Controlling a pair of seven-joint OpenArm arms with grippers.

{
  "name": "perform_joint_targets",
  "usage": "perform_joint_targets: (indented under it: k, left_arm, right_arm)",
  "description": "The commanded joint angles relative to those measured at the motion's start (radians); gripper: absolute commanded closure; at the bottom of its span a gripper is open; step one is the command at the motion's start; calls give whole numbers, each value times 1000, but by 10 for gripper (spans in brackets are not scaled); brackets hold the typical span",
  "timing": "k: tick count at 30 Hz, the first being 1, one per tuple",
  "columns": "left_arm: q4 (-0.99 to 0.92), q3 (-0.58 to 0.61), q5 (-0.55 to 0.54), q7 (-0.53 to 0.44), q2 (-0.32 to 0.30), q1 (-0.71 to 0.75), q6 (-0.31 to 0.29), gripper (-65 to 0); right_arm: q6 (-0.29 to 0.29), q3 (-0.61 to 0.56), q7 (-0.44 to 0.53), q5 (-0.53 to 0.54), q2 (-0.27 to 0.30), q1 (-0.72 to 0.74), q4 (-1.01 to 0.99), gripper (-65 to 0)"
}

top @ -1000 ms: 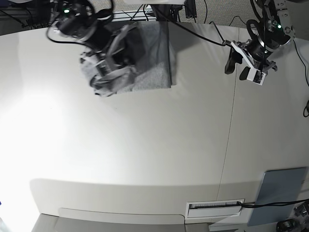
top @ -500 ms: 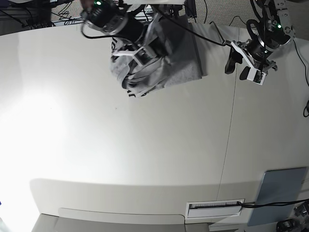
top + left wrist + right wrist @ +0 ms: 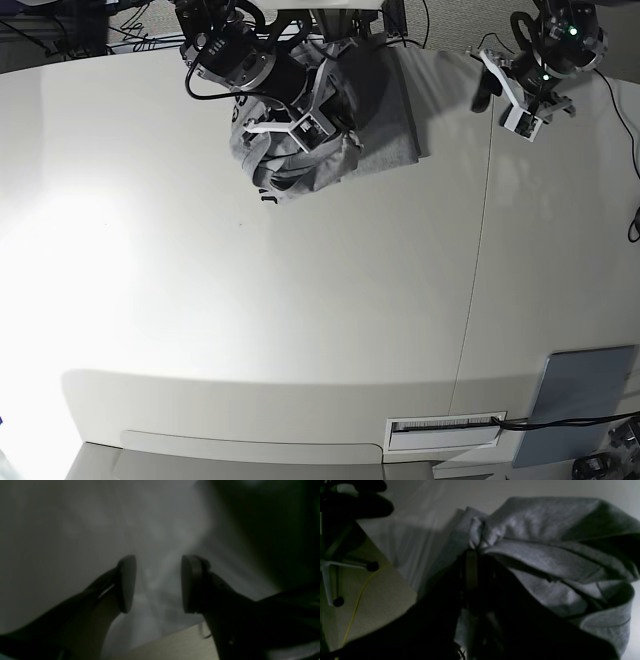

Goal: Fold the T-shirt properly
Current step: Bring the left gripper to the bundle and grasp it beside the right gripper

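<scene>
Next, my right hand should keep hold of the gathered fold of the grey T-shirt [image 3: 358, 125] until my left gripper is beside it, and only then release it.
The grey T-shirt [image 3: 385, 115] lies bunched near the table's far edge, part flat and part gathered into a lump. My right gripper [image 3: 305, 130] sits over that lump. In the right wrist view it is shut [image 3: 471, 560] on a pinched fold of the T-shirt [image 3: 545, 555], which drapes to the right in thick folds. My left gripper [image 3: 498, 100] hovers at the far right, apart from the cloth. Its two dark pads [image 3: 126, 582] stand open in the left wrist view, with only blurred pale surface between them.
A seam [image 3: 478, 260] runs down the white table [image 3: 300, 300]. A grey pad [image 3: 580, 400] and a white slotted plate [image 3: 445, 430] lie at the near right corner. Cables hang past the far edge, and a yellow wire [image 3: 360, 592] shows on the floor.
My right arm carried the T-shirt rightward along the far edge, and the cloth now sits more bunched. My left arm moved toward the far edge, its jaws a touch narrower.
</scene>
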Motion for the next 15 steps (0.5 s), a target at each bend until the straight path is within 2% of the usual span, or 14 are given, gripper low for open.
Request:
perform_joint_targets:
  k: [1,3,4,7,10,13,15]
  left_arm:
    - [-2,-3,-29,-18,-11,0,-7,-274]
    - [-31,2,-65,-18,-11,-6,-20,-262]
    - [-46,5,-69,-19,-10,-8,-20,-224]
    - [-73,29,-69,-30,-11,-26,-20,0]
    - [-96,70,-68,-29,-11,-47,-21,0]
    - [-126,143,-58,-26,-11,-71,-63,0]
    - [-145,197,-48,-25,-11,-86,-69,0]
  right_arm:
    - [3,-3,26,16,-5,3,19,0]
    - [2,-3,23,16,-5,2,19,0]
    - [2,-3,23,14,-5,2,19,0]
    - [0,-3,23,-3,-5,2,19,0]
    - [-1,-3,22,-6,-5,2,19,0]
    - [-7,-3,21,-6,-5,2,19,0]
    - [-24,-3,19,-13,-5,2,19,0]
